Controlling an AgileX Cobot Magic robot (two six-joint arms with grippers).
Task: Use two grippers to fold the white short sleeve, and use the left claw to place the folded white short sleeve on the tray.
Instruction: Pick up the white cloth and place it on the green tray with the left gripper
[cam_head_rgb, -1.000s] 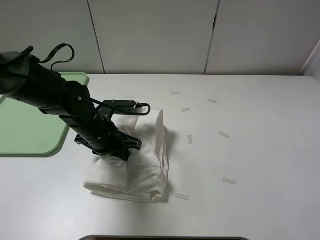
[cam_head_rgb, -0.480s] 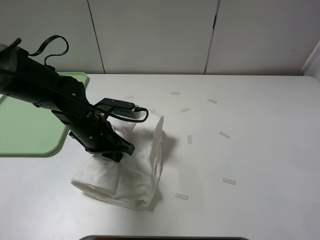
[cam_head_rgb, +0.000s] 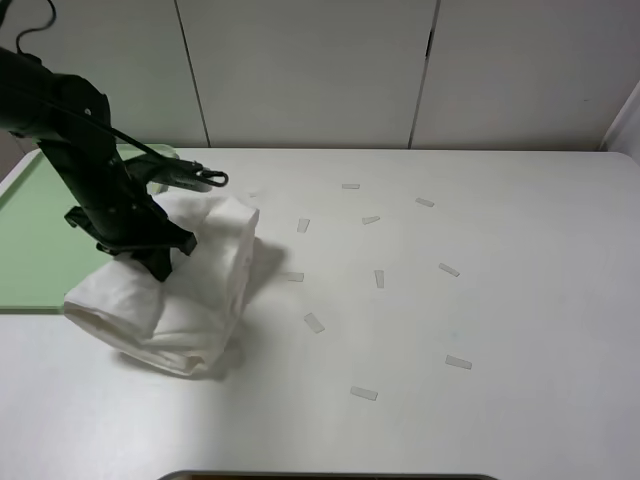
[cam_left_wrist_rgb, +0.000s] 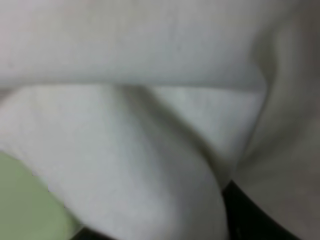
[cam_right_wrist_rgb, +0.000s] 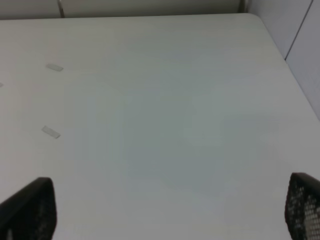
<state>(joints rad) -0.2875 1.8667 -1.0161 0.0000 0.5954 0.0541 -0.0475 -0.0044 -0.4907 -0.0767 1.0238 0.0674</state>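
My left gripper has the folded white short sleeve. It will let it go on the bare bottom of the pale green tray (cam_head_rgb: 52, 217), inside the tray's rim.
The folded white short-sleeve shirt hangs from my left gripper just above the table's left, its left end reaching over the rim of the pale green tray (cam_head_rgb: 30, 235). My left gripper (cam_head_rgb: 157, 263) presses down into the shirt from above and is shut on it. White fabric (cam_left_wrist_rgb: 150, 100) fills the left wrist view, with a corner of the tray (cam_left_wrist_rgb: 25, 212) beneath it and a dark finger (cam_left_wrist_rgb: 250, 220) at the edge. My right gripper (cam_right_wrist_rgb: 167, 205) is open over bare table, with nothing between its fingers (cam_right_wrist_rgb: 30, 210). It is outside the exterior high view.
Several small white paper strips (cam_head_rgb: 314, 322) lie scattered over the middle and right of the table (cam_head_rgb: 520, 300); two strips (cam_right_wrist_rgb: 50, 131) show in the right wrist view. A cable loop (cam_head_rgb: 205, 178) sticks out from the left arm. White wall panels stand behind.
The left arm has swung left toward the tray, taking the folded shirt with it. Paper strips that lay under or beside the shirt now show.
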